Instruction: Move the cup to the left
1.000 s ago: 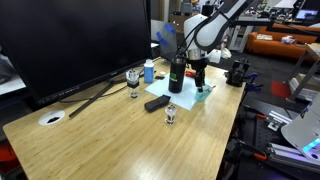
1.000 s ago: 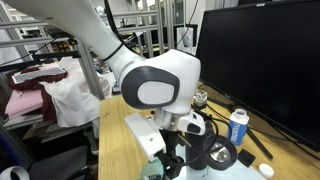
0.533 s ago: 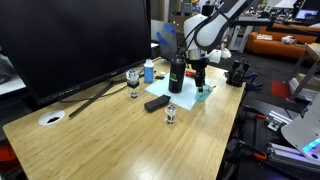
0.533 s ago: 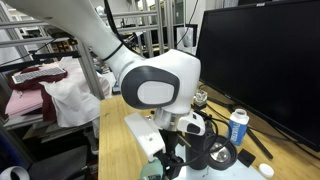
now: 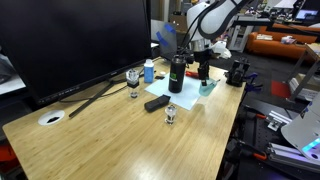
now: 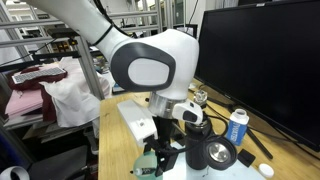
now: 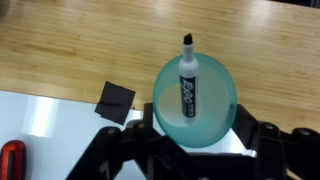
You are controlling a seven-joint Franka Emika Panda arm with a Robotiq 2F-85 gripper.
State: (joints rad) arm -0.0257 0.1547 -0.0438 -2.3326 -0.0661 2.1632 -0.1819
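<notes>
Next, my gripper puts the cup down and lets go of it on the bare wood (image 5: 189,133) between the small glass and the table edge.
The light teal translucent cup (image 7: 195,110) fills the middle of the wrist view, seen from above, with a black-capped marker (image 7: 186,85) standing inside it. My gripper (image 7: 195,132) is shut on the cup, one finger on each side of its rim. In an exterior view the gripper (image 5: 203,72) hangs just right of the tall black bottle (image 5: 176,75), holding the teal cup (image 5: 208,88). In the other exterior view the cup (image 6: 148,166) shows at the bottom edge under the arm, left of the black bottle (image 6: 205,155).
A stemmed glass (image 5: 133,78), a blue bottle (image 5: 149,71), a black remote (image 5: 157,102) and a small glass (image 5: 171,114) stand left of the bottle. A big monitor (image 5: 70,40) lines the back. Below the cup lie a white sheet (image 7: 50,120) and a black square (image 7: 115,98).
My gripper and wrist have risen a little with the cup held in the fingers. The black bottle and the other things have not moved.
</notes>
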